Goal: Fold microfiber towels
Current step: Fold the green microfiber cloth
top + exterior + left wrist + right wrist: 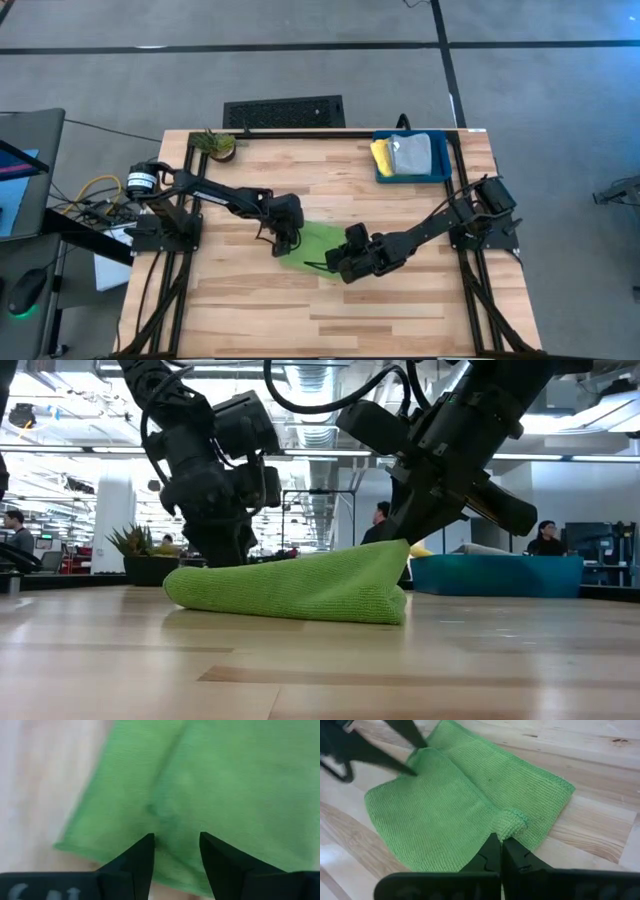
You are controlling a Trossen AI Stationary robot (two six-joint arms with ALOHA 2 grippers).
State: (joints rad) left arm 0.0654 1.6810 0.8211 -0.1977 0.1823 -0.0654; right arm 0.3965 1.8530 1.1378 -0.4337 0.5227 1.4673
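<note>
The lime green towel's top layer leaves part of the bottom layer uncovered. My left gripper should take the top layer's corner [422,754] and pull it even.
A lime green towel [312,243] lies on the wooden table [240,310] at its middle, partly folded over itself. My left gripper [177,840] is open, its fingertips standing over the towel's left part. My right gripper [501,842] is shut on the towel's near right end, which it holds raised [392,555]. A yellow towel [382,155] and a grey towel [412,155] lie in the dark teal-blue bin [440,178] at the far right. No turquoise-blue towel shows. My left gripper has its two fingertips [146,845] down at the towel's left part, with cloth showing in the gap; whether they touch it I cannot tell. My right gripper pinches a small bunch of cloth at the towel's near right edge [512,822] between its two fingers. The fingers come slanting down from the table's right. That end is lifted a little, and the rest of the towel lies on the table.
A small potted plant [217,145] stands at the far left corner. The bin stands at the far right corner. Bare table lies along the near edge [330,320]. People show in the room beyond the table [380,520].
</note>
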